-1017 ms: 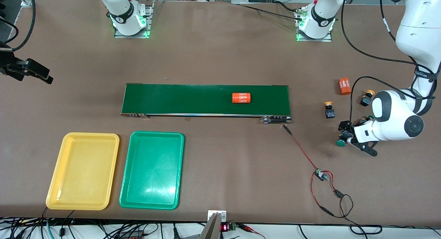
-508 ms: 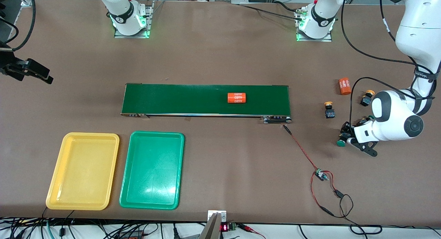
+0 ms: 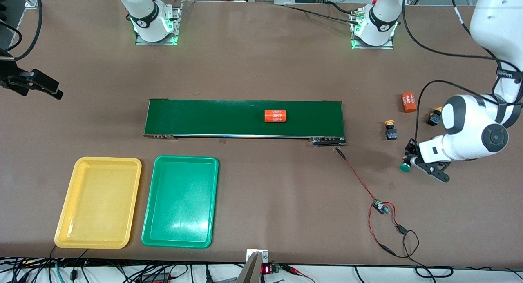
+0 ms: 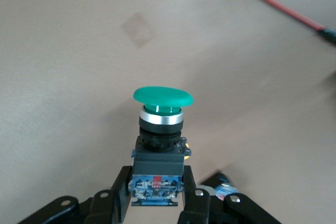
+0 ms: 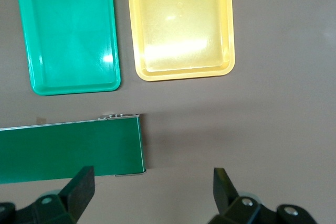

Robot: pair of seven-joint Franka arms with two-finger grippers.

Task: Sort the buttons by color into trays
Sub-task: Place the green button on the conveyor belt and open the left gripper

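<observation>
Next, my left gripper releases the green-capped button on the cable end of the dark-green conveyor belt (image 3: 322,121).
My left gripper (image 3: 410,161) is shut on the dark body of a green-capped button (image 3: 405,167) and holds it over the bare table at the left arm's end. In the left wrist view the button (image 4: 160,129) sits between the fingers (image 4: 193,198), cap outward. Two yellow-capped buttons (image 3: 390,130) (image 3: 434,117) stand on the table near it. The second green button is hidden. The yellow tray (image 3: 65,217) and the green tray (image 3: 149,230) lie side by side, both empty. My right gripper (image 5: 151,187) is open, high over the table near the belt's end.
A dark-green conveyor belt (image 3: 212,117) lies across the middle with an orange cylinder (image 3: 274,115) on it. Another orange cylinder (image 3: 408,102) lies on the table near the buttons. A red and black cable (image 3: 367,193) with a small board runs from the belt's end.
My left gripper has closed on the green button and risen a little with it. The orange cylinder has moved along the belt toward the right arm's end.
</observation>
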